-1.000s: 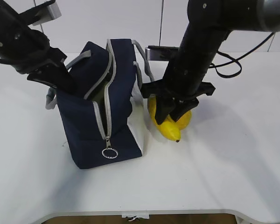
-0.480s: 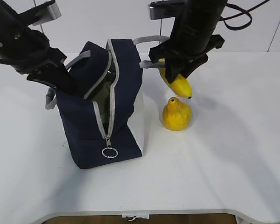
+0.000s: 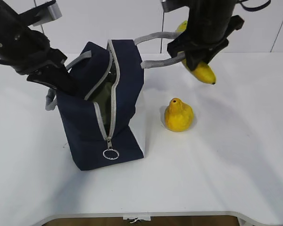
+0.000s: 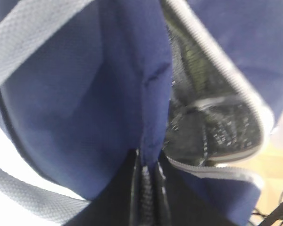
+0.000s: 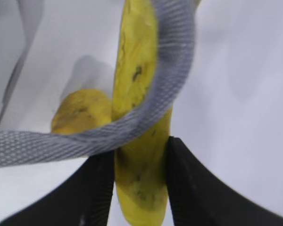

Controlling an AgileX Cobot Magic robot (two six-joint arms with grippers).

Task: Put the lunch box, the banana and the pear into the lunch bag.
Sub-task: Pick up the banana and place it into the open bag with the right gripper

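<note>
Next, my right gripper lets go of the yellow banana against the dull green surface inside the navy lunch bag [image 3: 104, 97].
The navy lunch bag [image 3: 85, 122] stands unzipped at the left of the table. My left gripper [image 3: 61, 84] is shut on the fabric edge [image 4: 151, 117] of its opening. A dull green surface [image 3: 105, 96] shows inside; I cannot tell if it is the lunch box. My right gripper [image 3: 198, 54] is shut on the yellow banana [image 3: 203, 73], held in the air right of the bag, dark tip down. A grey bag handle [image 5: 172, 70] lies across the banana [image 5: 139, 94], just above the gripper [image 5: 141, 183]. The orange-yellow pear [image 3: 179, 116] stands on the table below.
The white table [image 3: 236, 155] spreads to the right and front of the bag. The zipper's ring pull [image 3: 111, 153] hangs at the bag's front. A second grey handle [image 3: 49, 101] droops at the bag's left, under my left arm.
My right gripper has lifted the banana from beside the pear and carried it up and to the right. One bag handle rose with it. The left arm has not moved.
</note>
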